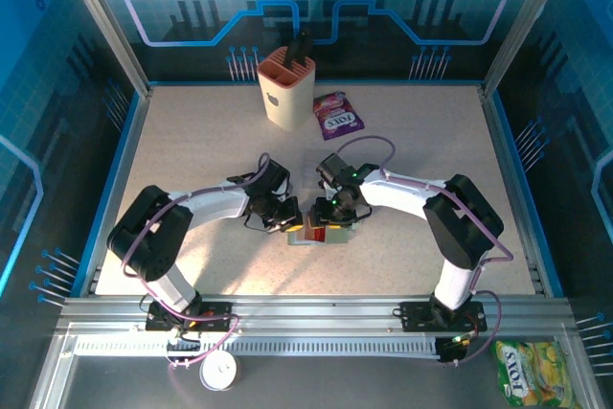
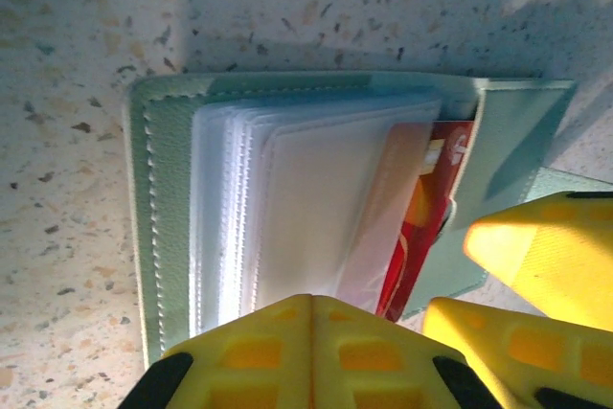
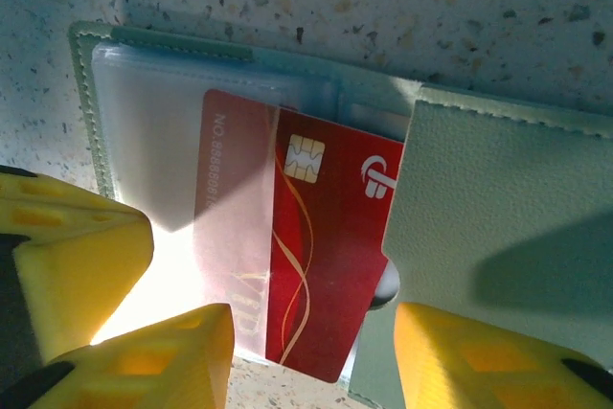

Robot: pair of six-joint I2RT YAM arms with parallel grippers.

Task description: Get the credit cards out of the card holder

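Note:
My right gripper should take hold again of the red card's free edge (image 3: 352,332) and lift upward, as the red card is half in its sleeve with its corner against the card holder's flap.
The grey-green card holder (image 2: 163,227) lies open on the speckled table, its clear sleeves (image 2: 287,198) fanned out. A red credit card (image 3: 335,256) with a chip sticks halfway out of one sleeve, and in the left wrist view the same red card (image 2: 426,227) shows part of its face. My left gripper (image 2: 311,299) is shut, its tips resting at the near edge of the sleeves. My right gripper (image 3: 306,361) is open, with the card's free end between its fingers (image 3: 182,352). In the top view the left gripper (image 1: 290,217) and right gripper (image 1: 332,215) meet over the holder (image 1: 321,234).
A beige slotted cup (image 1: 285,88) and a purple-and-white candy packet (image 1: 337,115) stand at the back of the table. A yellow-green packet (image 1: 532,371) and a white round object (image 1: 220,371) lie beyond the front rail.

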